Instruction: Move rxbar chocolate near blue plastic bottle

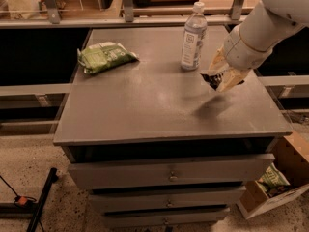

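Note:
My gripper needs to let go of the rxbar chocolate on the grey cabinet top (pixel 193 70), just in front of the blue plastic bottle.
The blue plastic bottle (pixel 193 36) stands upright at the back right of the grey cabinet top (pixel 145 105); it is clear bluish with a white cap and a label. My gripper (pixel 216 76) comes in from the right, hangs above the top just right of and in front of the bottle, and is shut on the rxbar chocolate (pixel 210 79), a small dark bar held off the surface. Its shadow falls on the top below it.
A crinkled green snack bag (pixel 104 56) lies at the back left of the top. The cabinet has drawers (pixel 169 174) in front. A cardboard box (pixel 273 185) with a green bag stands on the floor at the lower right. A railing runs behind.

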`<state>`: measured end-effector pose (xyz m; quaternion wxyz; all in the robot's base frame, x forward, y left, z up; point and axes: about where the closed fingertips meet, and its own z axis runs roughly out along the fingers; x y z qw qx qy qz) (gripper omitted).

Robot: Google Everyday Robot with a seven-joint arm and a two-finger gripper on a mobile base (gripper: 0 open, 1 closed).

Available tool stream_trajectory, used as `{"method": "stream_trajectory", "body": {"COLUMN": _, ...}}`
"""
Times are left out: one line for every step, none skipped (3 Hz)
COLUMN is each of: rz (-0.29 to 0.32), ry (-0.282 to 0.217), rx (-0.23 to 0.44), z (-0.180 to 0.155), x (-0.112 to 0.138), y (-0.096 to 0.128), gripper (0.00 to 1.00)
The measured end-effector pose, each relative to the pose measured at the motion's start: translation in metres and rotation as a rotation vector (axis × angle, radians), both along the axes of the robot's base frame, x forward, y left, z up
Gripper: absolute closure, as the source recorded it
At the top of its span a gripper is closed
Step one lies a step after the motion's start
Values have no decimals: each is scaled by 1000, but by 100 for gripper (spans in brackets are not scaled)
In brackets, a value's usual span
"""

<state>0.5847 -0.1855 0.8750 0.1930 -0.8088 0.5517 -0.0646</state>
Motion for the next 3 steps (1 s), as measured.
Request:
{"method": "stream_trajectory", "body": {"rz": 68, "ry": -24, "rx": -5, "z": -7, "x": 13, "y": 25, "gripper": 100}}
{"method": "stream_trajectory", "body": {"rz": 107, "ry": -44, "rx": -16, "z": -15, "x": 24, "y": 42, "gripper": 100}}
{"method": "stream_trajectory", "body": {"rz": 130, "ry": -62, "rx": -25, "z": -17, "x": 35, "y": 51, "gripper": 100}}
